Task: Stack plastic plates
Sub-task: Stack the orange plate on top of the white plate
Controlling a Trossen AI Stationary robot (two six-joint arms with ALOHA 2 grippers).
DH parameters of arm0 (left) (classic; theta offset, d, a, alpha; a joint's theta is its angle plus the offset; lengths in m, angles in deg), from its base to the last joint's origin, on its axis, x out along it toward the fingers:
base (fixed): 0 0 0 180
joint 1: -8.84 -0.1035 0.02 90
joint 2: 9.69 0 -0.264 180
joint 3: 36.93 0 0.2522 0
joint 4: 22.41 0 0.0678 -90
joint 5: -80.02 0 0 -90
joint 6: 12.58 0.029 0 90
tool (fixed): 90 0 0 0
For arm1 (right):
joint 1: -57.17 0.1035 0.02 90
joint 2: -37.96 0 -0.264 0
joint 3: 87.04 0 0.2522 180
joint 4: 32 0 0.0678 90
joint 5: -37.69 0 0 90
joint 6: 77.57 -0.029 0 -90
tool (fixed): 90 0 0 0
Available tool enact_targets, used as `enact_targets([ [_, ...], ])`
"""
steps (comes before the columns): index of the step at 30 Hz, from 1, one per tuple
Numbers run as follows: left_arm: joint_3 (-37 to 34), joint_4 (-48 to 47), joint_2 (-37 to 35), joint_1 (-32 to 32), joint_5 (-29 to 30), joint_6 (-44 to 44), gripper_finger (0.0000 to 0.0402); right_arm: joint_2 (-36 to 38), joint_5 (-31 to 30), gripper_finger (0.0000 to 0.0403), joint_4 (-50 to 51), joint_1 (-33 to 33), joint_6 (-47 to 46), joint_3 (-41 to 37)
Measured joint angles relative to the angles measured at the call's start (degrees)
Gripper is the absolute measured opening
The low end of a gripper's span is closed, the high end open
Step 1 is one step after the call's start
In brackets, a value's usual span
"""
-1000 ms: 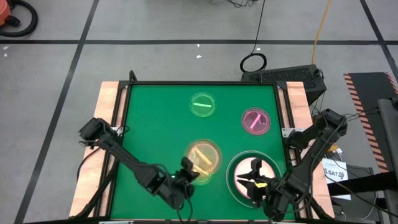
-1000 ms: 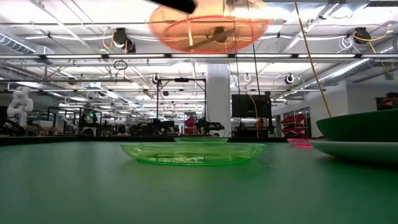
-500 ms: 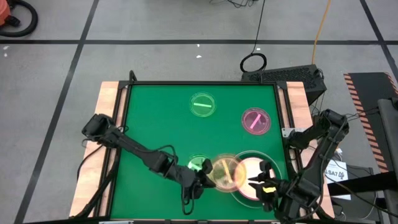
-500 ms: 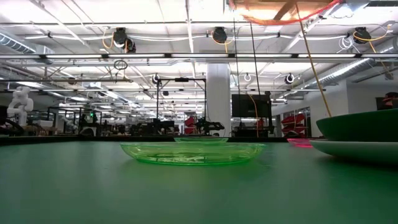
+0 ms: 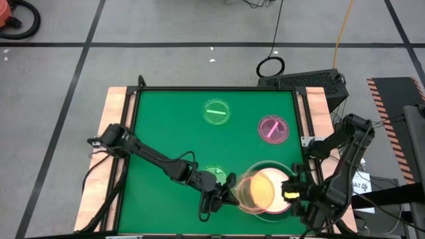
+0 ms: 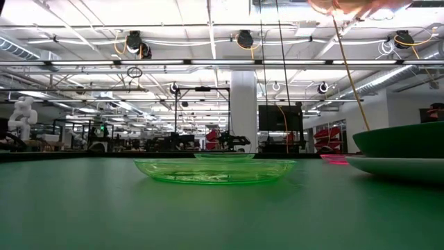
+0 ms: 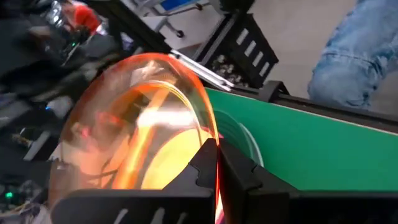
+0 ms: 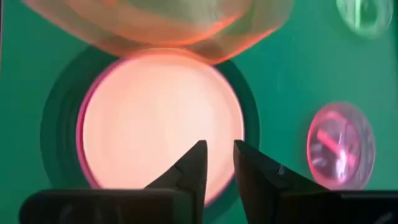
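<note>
Next, I let go of the orange plate with my left gripper inside the pink-rimmed pale plate (image 5: 273,190) (image 7: 185,169) on top of the stack.
My left gripper (image 5: 224,192) is shut on a small translucent orange plate (image 5: 255,191), which it holds in the air over the stack (image 5: 284,211) near the table's near right corner. The stack has a dark green plate (image 8: 55,124) with a pink-rimmed pale plate (image 8: 155,118) on it; in the low view the dark green plate (image 6: 402,139) rests on a pale one (image 6: 395,168). My right gripper (image 5: 284,193) hovers at the stack's right side, fingers (image 8: 193,165) slightly open, holding nothing. Small green plates (image 5: 216,111) (image 5: 212,175) and a pink one (image 5: 273,129) lie flat on the mat. My left gripper pinches the orange plate's rim (image 7: 211,134) between its two fingers, on the plate's left edge. The fingers come level from the table's left. The plate is lifted clear and sticks out beyond the fingers toward the right, tilted, above the stack.
The green mat (image 5: 166,133) has a raised frame with wooden side boards (image 5: 116,113). Its left side is bare. The near green plate (image 6: 215,170) lies just left of the stack, under my left arm.
My left gripper has carried the orange plate from above the near green plate toward the table's right, until it hangs over the stack; the green plate now shows uncovered. My right gripper has drawn back from over the stack toward the table's right edge.
</note>
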Motion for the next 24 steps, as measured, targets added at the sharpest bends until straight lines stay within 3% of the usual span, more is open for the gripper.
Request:
enact_targets([
  [5, 3.5, -1.1, 3.4, -0.1, -0.5, 0.5, 0.0003, 3.2, 3.2, 0.0075, 3.6, 0.3, -5.2, 0.1],
  [11, 15.4, -10.0, 10.7, -0.6, -2.9, -0.7, 0.0003, 6.1, 1.7, 0.0075, 3.9, 0.4, -5.3, 0.1],
  [24, 53.0, -38.4, 32.7, -3.4, -4.1, -5.9, 0.0003, 6.7, 0.8, 0.0075, 4.8, 0.4, -5.1, 0.2],
])
